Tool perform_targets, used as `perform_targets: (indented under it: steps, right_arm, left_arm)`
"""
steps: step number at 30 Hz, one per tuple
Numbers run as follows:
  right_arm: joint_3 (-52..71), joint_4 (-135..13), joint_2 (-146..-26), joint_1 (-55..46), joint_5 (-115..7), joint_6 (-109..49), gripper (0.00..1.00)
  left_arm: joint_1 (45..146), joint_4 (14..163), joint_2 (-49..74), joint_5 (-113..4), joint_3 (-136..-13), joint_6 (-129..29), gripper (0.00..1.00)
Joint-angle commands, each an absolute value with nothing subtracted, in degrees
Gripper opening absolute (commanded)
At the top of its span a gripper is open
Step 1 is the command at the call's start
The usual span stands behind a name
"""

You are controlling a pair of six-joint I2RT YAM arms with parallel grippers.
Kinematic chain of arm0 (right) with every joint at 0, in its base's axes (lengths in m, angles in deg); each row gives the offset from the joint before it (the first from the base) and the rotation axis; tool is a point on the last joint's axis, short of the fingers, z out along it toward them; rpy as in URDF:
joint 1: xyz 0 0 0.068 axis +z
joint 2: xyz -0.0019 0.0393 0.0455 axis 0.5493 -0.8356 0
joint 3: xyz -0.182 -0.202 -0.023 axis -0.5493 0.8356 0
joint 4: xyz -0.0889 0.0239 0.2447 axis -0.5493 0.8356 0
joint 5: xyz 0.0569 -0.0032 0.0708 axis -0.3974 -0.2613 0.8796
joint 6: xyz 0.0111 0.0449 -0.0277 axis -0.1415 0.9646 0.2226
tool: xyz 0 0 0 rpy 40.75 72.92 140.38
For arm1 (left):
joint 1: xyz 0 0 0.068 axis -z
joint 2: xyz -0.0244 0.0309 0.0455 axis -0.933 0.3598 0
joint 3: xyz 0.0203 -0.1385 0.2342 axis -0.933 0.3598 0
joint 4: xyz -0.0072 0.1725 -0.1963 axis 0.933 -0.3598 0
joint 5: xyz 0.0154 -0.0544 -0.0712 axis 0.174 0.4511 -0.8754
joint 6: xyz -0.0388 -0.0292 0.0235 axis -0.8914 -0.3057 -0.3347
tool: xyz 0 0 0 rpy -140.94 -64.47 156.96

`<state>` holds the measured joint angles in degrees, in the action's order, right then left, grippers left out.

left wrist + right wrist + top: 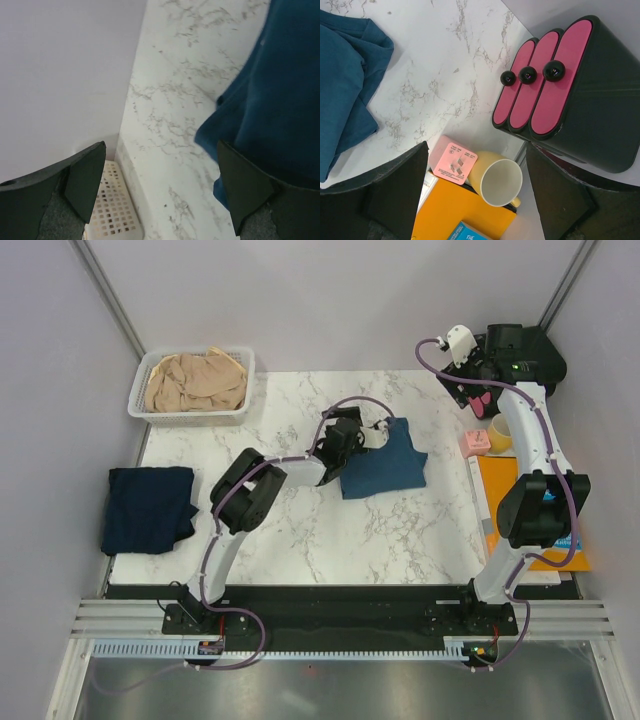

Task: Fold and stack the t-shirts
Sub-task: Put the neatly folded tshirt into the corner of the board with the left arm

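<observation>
I need to next close my left gripper on the teal-blue t-shirt's near edge, around its middle.
The teal-blue t-shirt [385,466] lies partly folded on the marble table [300,530], right of centre. My left gripper [348,432] is open and empty just off the shirt's left edge. In the left wrist view my left gripper [160,195] has the shirt [272,100] beside its right finger [245,187]. The dark navy t-shirt [148,508] lies folded at the table's left edge. The beige-tan t-shirt [195,382] is crumpled in the white basket [137,400]. My right gripper [470,375] is open and empty at the far right back. The right wrist view shows it [475,190] above a yellow mug.
A black box with pink drawer fronts [560,85] stands at the back right corner. A yellow mug [495,182], a pink plug block [454,162] and an orange book [460,215] lie along the right edge. The basket's corner [112,210] shows in the left wrist view.
</observation>
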<state>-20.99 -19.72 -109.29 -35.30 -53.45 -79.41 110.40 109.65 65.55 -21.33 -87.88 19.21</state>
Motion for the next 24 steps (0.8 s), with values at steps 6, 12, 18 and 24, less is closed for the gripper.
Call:
perform_targets:
  steps: [6,12,18,24]
  right_arm:
    - [-21.61,-21.09,-105.73,-35.17,-53.57,-77.14,0.86]
    - [-21.26,-21.0,-105.29,-35.17,-53.4,-76.44,0.86]
    - [-21.17,-21.26,-105.02,-35.17,-52.78,-75.82,0.86]
    - [-19.5,-21.7,-104.32,-35.17,-53.57,-76.96,0.87]
  left_arm:
    - [110.66,119.98,73.48,-23.78,-83.84,26.3,0.98]
    - [110.39,119.63,66.9,-21.06,-86.73,24.71,0.98]
    - [111.44,113.49,60.03,-20.79,-94.99,23.84,1.0]
    - [119.68,96.12,52.03,-21.94,-92.9,14.11,1.0]
